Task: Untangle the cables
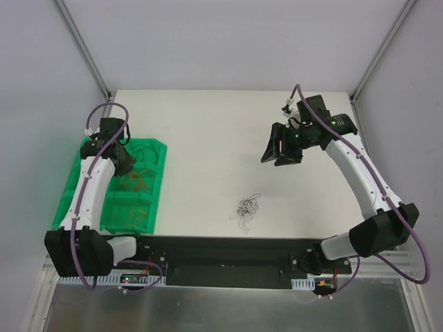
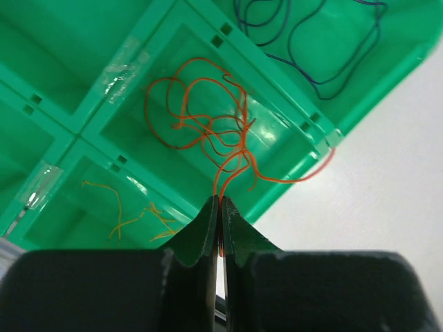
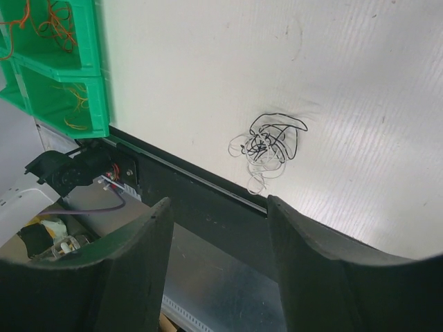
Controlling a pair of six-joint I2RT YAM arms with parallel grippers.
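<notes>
My right gripper should go to the tangle's knotted middle (image 1: 246,209) (image 3: 260,150) next and close on the white cable where it meets the black cable.
A small tangle of black and white cables (image 1: 248,207) lies on the white table near its front edge; the right wrist view shows the tangle (image 3: 266,145) from above. My right gripper (image 1: 282,161) hangs open and empty over the table, behind and to the right of the tangle; nothing sits between the jaws of the right gripper (image 3: 218,202). My left gripper (image 2: 220,204) is shut on an orange cable (image 2: 208,117) whose loops rest in a compartment of the green tray (image 2: 76,131). One end of it trails over the tray's rim. From overhead, the left gripper (image 1: 124,160) is above the tray.
The green tray (image 1: 158,181) with several compartments stands at the table's left edge. One compartment holds a blue cable (image 2: 311,41), another short yellow-orange strands (image 2: 138,214). A black rail (image 1: 221,252) runs along the near edge between the arm bases.
</notes>
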